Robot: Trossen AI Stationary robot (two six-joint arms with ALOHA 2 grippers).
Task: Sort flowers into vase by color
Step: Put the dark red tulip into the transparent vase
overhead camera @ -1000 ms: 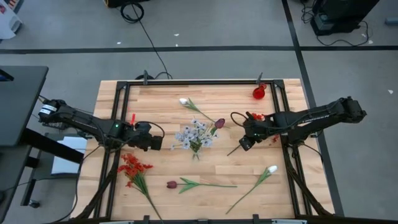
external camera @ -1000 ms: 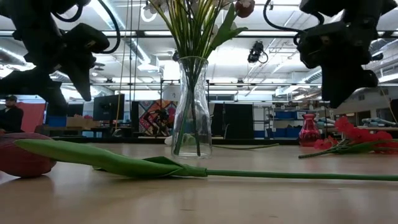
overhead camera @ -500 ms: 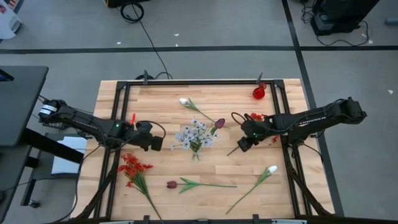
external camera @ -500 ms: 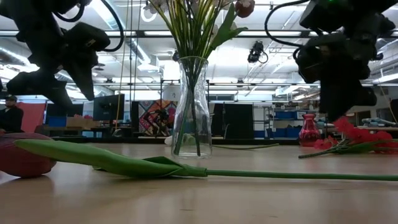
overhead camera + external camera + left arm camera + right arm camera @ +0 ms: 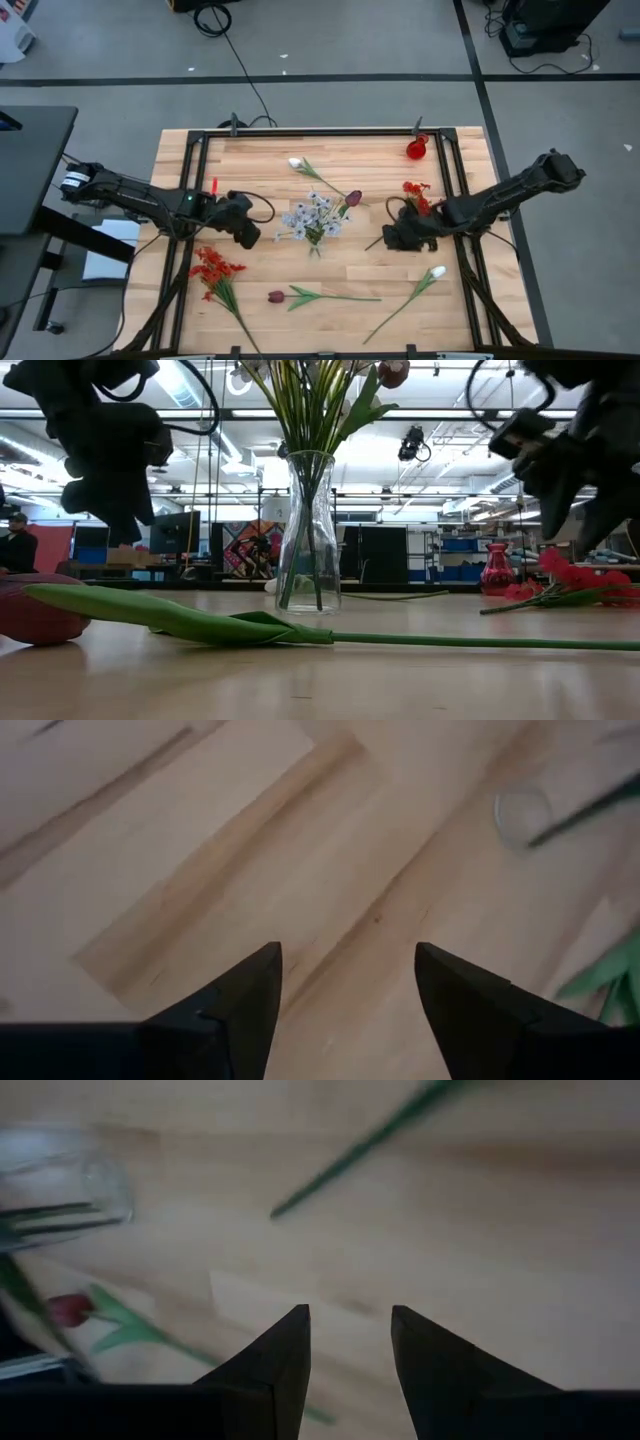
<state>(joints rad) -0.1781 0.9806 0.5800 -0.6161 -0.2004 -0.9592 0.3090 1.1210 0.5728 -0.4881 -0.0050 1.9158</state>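
The loose maroon tulip on the near side should be next for my right gripper, which will go to it and close on its stem (image 5: pixel 325 297) (image 5: pixel 188 1348) just below the leaves.
A clear glass vase (image 5: pixel 316 232) (image 5: pixel 308 530) stands mid-table holding lavender-white sprays (image 5: pixel 312 213) and a maroon tulip (image 5: pixel 353 198). Loose flowers lie flat on the wood. They are a red cluster (image 5: pixel 414 193) whose stem end (image 5: pixel 345 1160) points at my right gripper, a second red cluster (image 5: pixel 210 268), a maroon tulip (image 5: pixel 277 297), and two white buds (image 5: pixel 437 271) (image 5: pixel 295 162). My left gripper (image 5: pixel 247 234) (image 5: pixel 345 952) hovers open left of the vase over bare wood. My right gripper (image 5: pixel 390 240) (image 5: pixel 350 1312) hovers open right of the vase, near that stem end, with nothing between its fingers.
A small red vase (image 5: pixel 416 149) (image 5: pixel 497 570) stands at the far right corner. A black metal frame (image 5: pixel 320 130) runs round the tabletop. Bare wood shows between the clear vase and the near edge, apart from the maroon tulip's stem (image 5: pixel 340 297).
My right gripper has sunk and moved toward the near edge, rolling about its own axis; it now hangs beside the lower end of the red cluster's stem. My left gripper has rolled on the spot. No flower has moved.
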